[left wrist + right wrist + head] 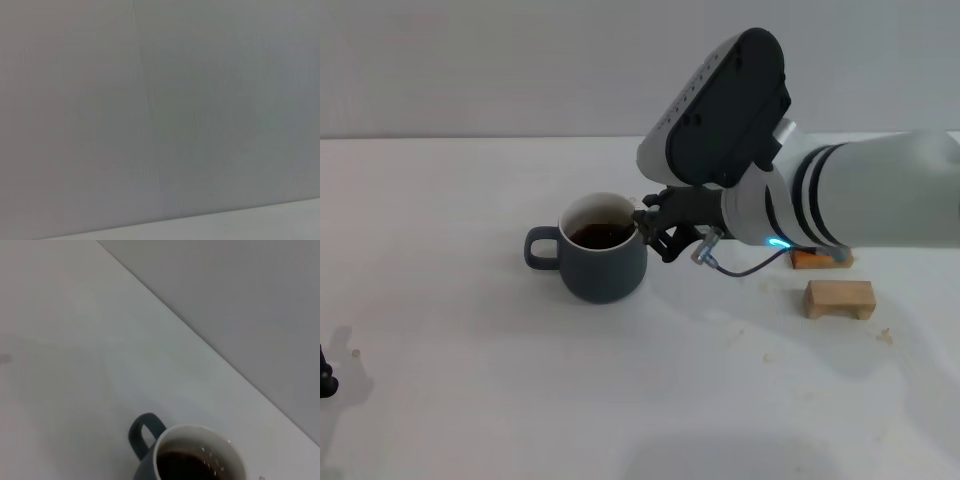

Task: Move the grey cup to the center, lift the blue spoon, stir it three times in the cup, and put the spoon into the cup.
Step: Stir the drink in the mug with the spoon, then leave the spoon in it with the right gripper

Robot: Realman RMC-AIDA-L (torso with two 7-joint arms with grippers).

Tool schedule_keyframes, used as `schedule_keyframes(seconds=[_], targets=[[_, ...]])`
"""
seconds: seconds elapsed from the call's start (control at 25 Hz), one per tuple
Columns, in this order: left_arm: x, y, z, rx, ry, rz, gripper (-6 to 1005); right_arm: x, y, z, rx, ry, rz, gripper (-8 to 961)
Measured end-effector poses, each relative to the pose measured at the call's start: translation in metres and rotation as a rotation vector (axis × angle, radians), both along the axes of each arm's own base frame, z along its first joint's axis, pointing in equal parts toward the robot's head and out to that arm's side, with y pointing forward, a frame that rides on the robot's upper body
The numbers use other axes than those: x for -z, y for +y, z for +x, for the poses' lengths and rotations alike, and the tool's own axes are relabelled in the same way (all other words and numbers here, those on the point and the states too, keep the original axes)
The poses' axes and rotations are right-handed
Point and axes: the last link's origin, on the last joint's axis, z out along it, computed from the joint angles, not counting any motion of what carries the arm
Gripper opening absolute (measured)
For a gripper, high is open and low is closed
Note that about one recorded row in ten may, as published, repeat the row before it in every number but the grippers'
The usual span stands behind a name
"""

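The robot's right gripper should release the blue spoon so that it leans against the grey cup's inner rim (pixel 629 231), opposite the cup's handle.
The grey cup (pixel 601 266) stands near the middle of the white table, its handle pointing left and dark liquid inside. It also shows in the right wrist view (pixel 190 455), seen from above. My right gripper (pixel 653 228) reaches in from the right, and its black fingers (pixel 645 214) hold the spoon over the cup's right rim. A dark bit of my left gripper (pixel 325 378) shows at the table's left edge, far from the cup.
A pale wooden block (pixel 840 298) lies to the right of the cup. An orange block (pixel 812 260) sits just behind it, partly under my right arm. A grey wall rises behind the table (pixel 470 380).
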Motion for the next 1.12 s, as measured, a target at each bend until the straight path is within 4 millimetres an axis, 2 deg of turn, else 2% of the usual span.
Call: schedule_keyframes(seconds=[0.48, 0.8, 1.12], targets=[[0.000, 0.000, 0.000, 0.002, 0.000, 0.001, -2, 0.008, -0.012, -0.010, -0.039, 0.004, -0.035, 126], [0.000, 0.001, 0.000, 0.002, 0.000, 0.001, -2, 0.014, -0.001, -0.017, -0.073, 0.012, -0.017, 125], [0.000, 0.001, 0.000, 0.000, 0.000, -0.001, -2, 0.010, 0.009, -0.009, -0.041, 0.007, 0.007, 125]])
